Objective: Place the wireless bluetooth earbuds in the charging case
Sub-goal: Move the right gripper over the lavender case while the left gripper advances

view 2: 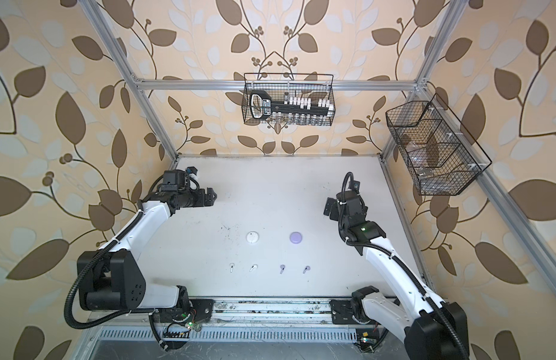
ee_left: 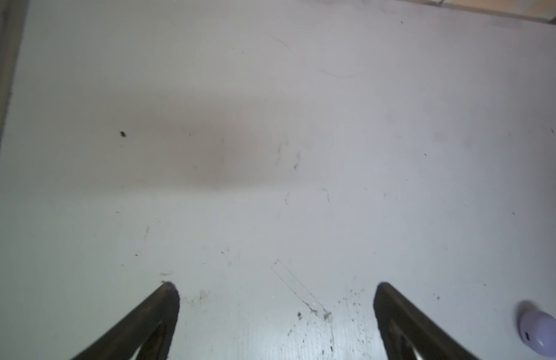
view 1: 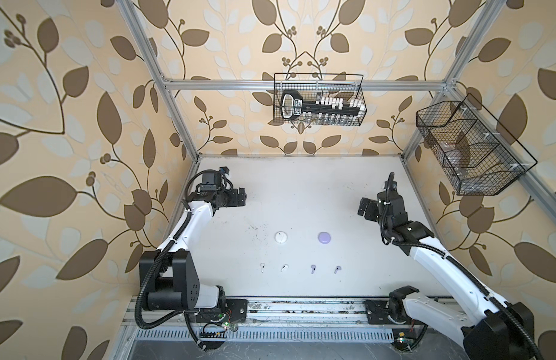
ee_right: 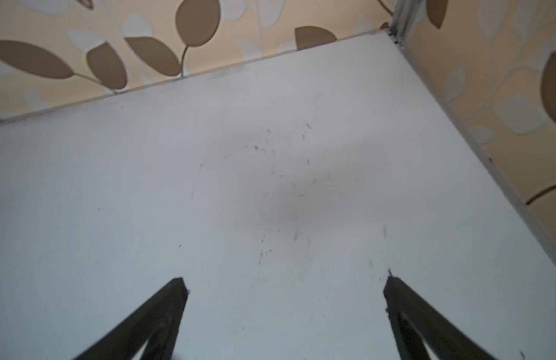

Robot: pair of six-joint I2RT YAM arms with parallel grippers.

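The round lavender case next to the white charging case is the target, and my right gripper should close on the sides of the lavender charging case (view 1: 324, 237).
Two white earbuds (view 1: 262, 267) (view 1: 284, 267) and two lavender earbuds (view 1: 313, 268) (view 1: 337, 269) lie in a row near the table's front; both top views show them. Behind them sit a round white charging case (view 1: 281, 237) and a round lavender charging case (view 1: 324, 237), both with lids down. My left gripper (view 1: 240, 197) hovers open at the far left, well behind the cases. My right gripper (view 1: 364, 207) hovers open at the far right. In the left wrist view the lavender case (ee_left: 540, 333) shows beside the open left gripper (ee_left: 275, 288). The right gripper (ee_right: 286, 285) is open over bare table.
A wire basket (view 1: 319, 99) with a black tool hangs on the back wall, and another wire basket (view 1: 470, 149) hangs on the right wall. Aluminium frame posts (view 1: 180, 124) bound the white table (view 1: 301, 187). The arm bases sit on a rail (view 1: 301, 311) at the front.
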